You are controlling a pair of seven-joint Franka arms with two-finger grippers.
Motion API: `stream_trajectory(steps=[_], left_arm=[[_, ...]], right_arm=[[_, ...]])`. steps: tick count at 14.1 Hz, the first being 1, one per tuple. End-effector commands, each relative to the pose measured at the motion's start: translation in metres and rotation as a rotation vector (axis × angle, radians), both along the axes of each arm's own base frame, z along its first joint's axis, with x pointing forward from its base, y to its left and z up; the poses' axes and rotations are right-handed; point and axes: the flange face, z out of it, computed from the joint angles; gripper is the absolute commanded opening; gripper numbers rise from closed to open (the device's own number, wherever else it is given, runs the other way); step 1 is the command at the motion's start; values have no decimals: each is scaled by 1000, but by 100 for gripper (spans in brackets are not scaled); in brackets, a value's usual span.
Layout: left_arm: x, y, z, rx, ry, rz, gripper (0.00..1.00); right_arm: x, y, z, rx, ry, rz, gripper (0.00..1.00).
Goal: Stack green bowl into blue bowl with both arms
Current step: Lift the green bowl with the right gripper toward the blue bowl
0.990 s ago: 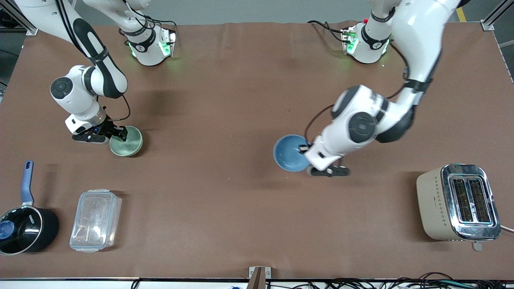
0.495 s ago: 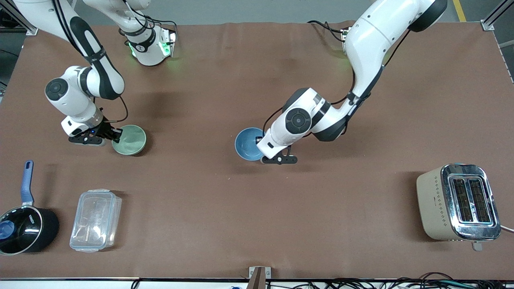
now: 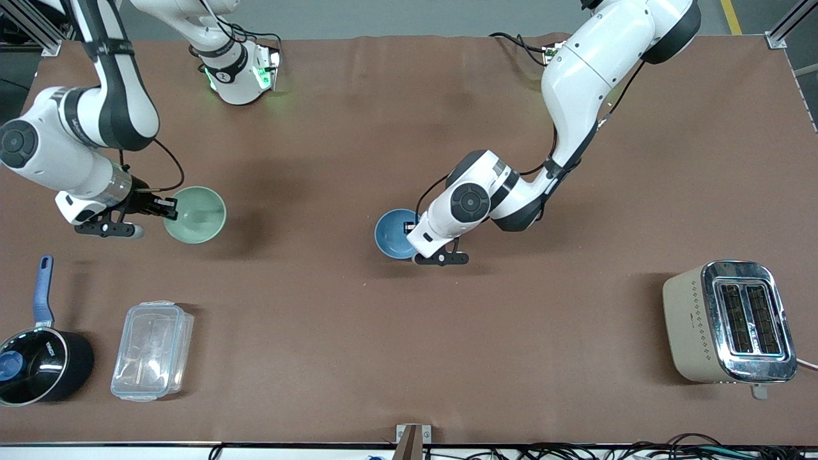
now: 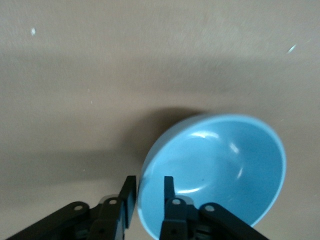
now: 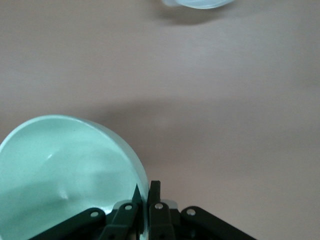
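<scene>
Next, my right gripper lets go of the green bowl inside the blue bowl (image 3: 400,231) near the middle of the table.
The green bowl (image 3: 198,214) hangs above the table at the right arm's end, its shadow beside it. My right gripper (image 3: 171,209) is shut on its rim, one finger inside and one outside. In the right wrist view the fingers (image 5: 154,190) pinch the green bowl's (image 5: 60,170) wall. The blue bowl (image 3: 395,234) sits on the table near the middle. My left gripper (image 3: 414,231) is at its rim. In the left wrist view my left gripper (image 4: 148,179) straddles the blue bowl's (image 4: 220,165) rim with a gap, open.
A beige and chrome toaster (image 3: 728,322) stands at the left arm's end, near the front camera. A black saucepan with a blue handle (image 3: 38,364) and a clear plastic container (image 3: 152,350) sit at the right arm's end, nearer the front camera than the green bowl.
The left arm carried the blue bowl toward the table's middle and lowered it. The right gripper lifted the green bowl off the table.
</scene>
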Motion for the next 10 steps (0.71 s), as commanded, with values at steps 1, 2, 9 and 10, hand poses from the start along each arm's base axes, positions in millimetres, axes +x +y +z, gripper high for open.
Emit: stream_trajectory(steps=[1, 2, 9, 10], left_arm=[[22, 9, 38, 6, -83, 17, 100], [45, 30, 65, 19, -127, 47, 100], [115, 229, 251, 215, -234, 62, 100], [119, 266, 270, 253, -264, 14, 100]], right_arm=[[6, 93, 19, 8, -5, -66, 0], [7, 124, 26, 21, -22, -82, 0], [1, 330, -12, 116, -31, -305, 1], [-5, 352, -24, 90, -41, -306, 1]])
